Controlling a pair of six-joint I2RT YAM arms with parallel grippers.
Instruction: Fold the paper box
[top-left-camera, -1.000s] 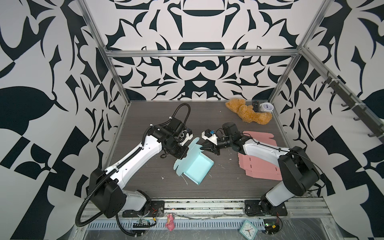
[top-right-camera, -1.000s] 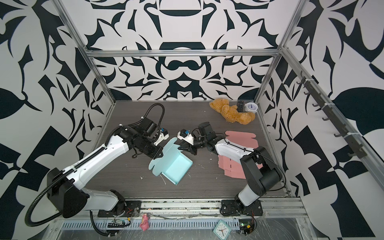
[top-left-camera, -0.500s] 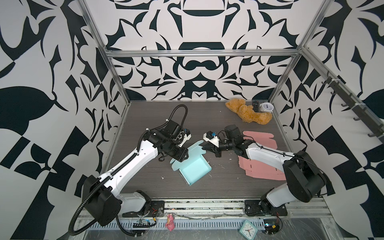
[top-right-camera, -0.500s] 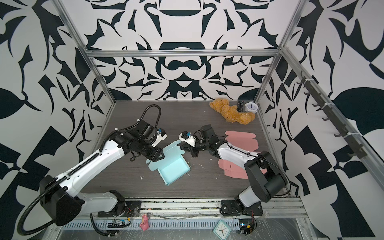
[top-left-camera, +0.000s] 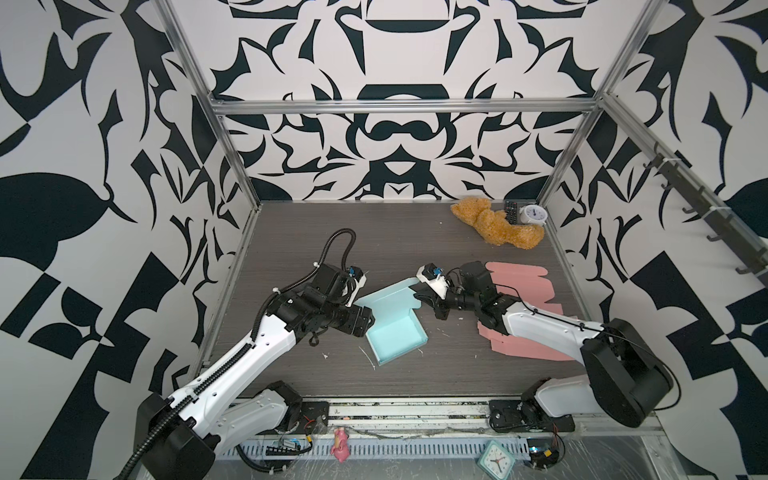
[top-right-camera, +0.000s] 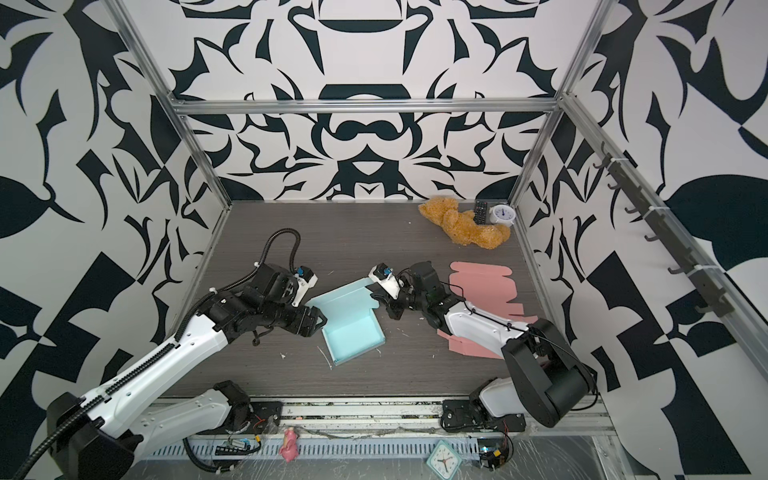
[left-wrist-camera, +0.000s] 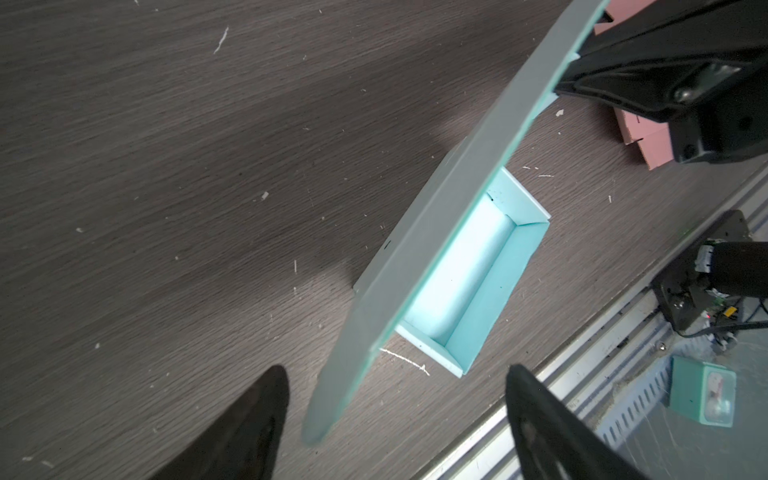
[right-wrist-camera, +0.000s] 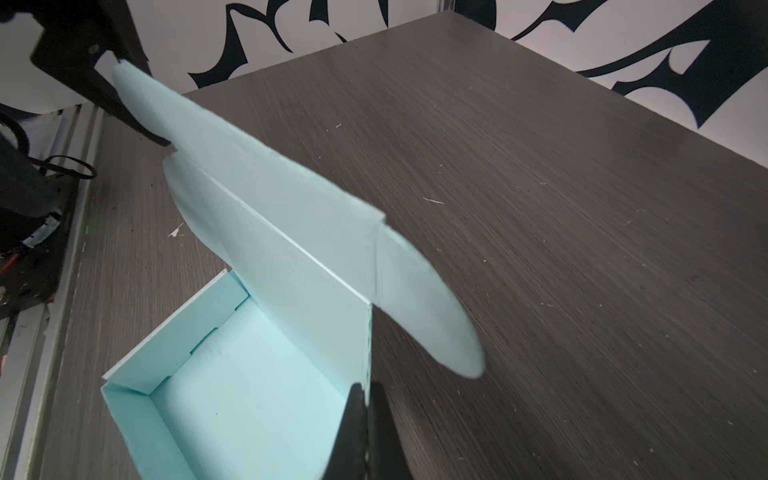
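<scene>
The paper box sits crooked to the front rail, so next my left gripper takes the lid's side flap (left-wrist-camera: 349, 369) and helps square the box before folding the lid.
A teal paper box (top-left-camera: 395, 332) (top-right-camera: 353, 332) rests in the middle of the table, its tray open and its lid standing up at the far side. In the right wrist view my right gripper (right-wrist-camera: 368, 399) is shut on the side edge of the raised lid; it also shows in both top views (top-left-camera: 417, 303) (top-right-camera: 376, 301). My left gripper (top-left-camera: 365, 322) (top-right-camera: 320, 320) is open at the box's left side. The left wrist view shows the lid's rounded side flap (left-wrist-camera: 332, 395) between the spread jaws of the left gripper (left-wrist-camera: 395, 374), touching neither finger.
Flat pink box blanks (top-left-camera: 519, 286) lie under and beside the right arm. A teddy bear (top-left-camera: 490, 224), a remote (top-left-camera: 510, 211) and a white clock (top-left-camera: 532, 214) sit at the back right corner. A teal clock (top-left-camera: 494, 459) and a pink toy (top-left-camera: 340, 444) lie past the front rail.
My left gripper has opened and let go of the lid flap. The box has turned and settled flatter on the table. The right gripper has stayed closed on the edge of the box's raised lid.
</scene>
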